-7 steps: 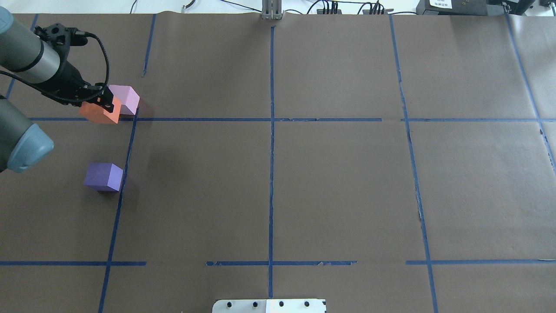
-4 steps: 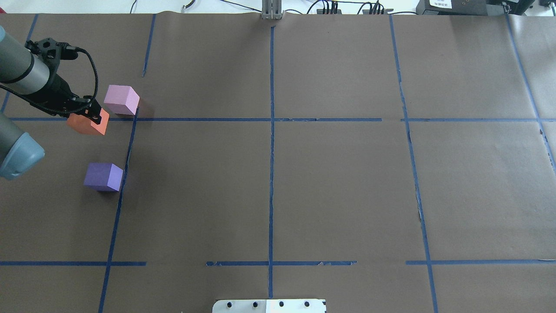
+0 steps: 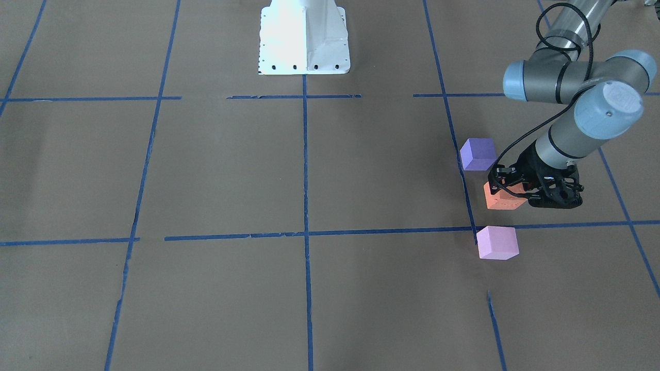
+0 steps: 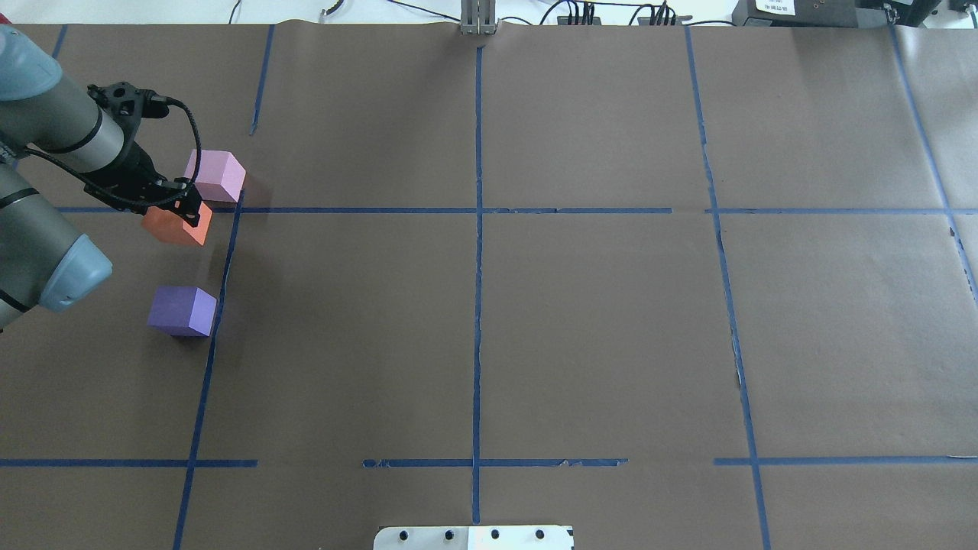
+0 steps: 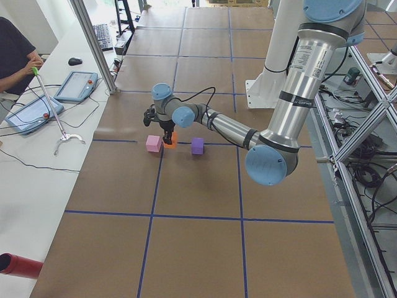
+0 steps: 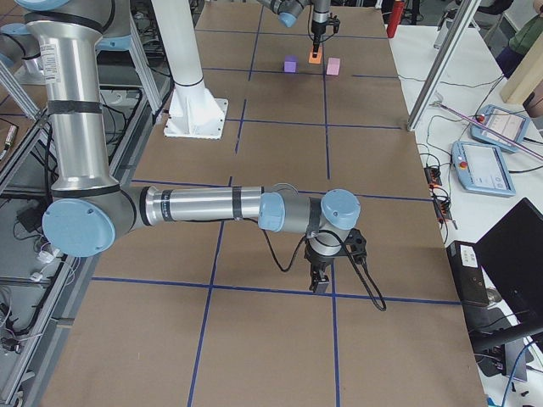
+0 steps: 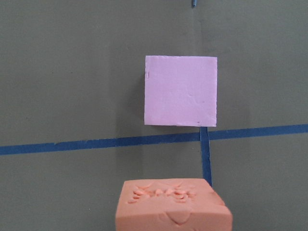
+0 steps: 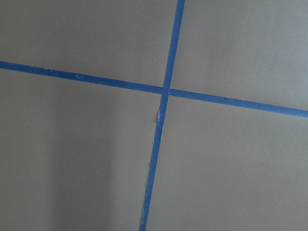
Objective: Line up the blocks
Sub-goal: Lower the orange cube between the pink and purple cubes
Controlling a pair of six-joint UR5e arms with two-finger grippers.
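Next, my left gripper puts the orange block down on the table (image 3: 489, 203) between the violet-blue block and the pink block.
My left gripper (image 4: 180, 205) is shut on the orange block (image 4: 174, 226) and holds it low over the brown table, between the other two blocks. The pale pink block (image 4: 215, 176) lies just beyond it, past a blue tape line. The violet-blue block (image 4: 183, 311) lies nearer the robot. In the front-facing view the orange block (image 3: 502, 198) sits between the violet-blue block (image 3: 478, 153) and the pink block (image 3: 497, 242). The left wrist view shows the orange block (image 7: 173, 204) at the bottom and the pink block (image 7: 180, 90) ahead. My right gripper (image 6: 321, 281) shows only in the exterior right view; I cannot tell its state.
The white robot base (image 3: 304, 36) stands at the table's middle on the robot's side. Blue tape lines (image 4: 477, 229) grid the brown paper. The right arm hovers over a tape cross (image 8: 164, 90) far from the blocks. An operator (image 5: 15, 56) sits at a side desk.
The left gripper carried the orange block away from beside the pink block toward the robot, then lowered it, between pink and violet-blue. Those two blocks have not moved.
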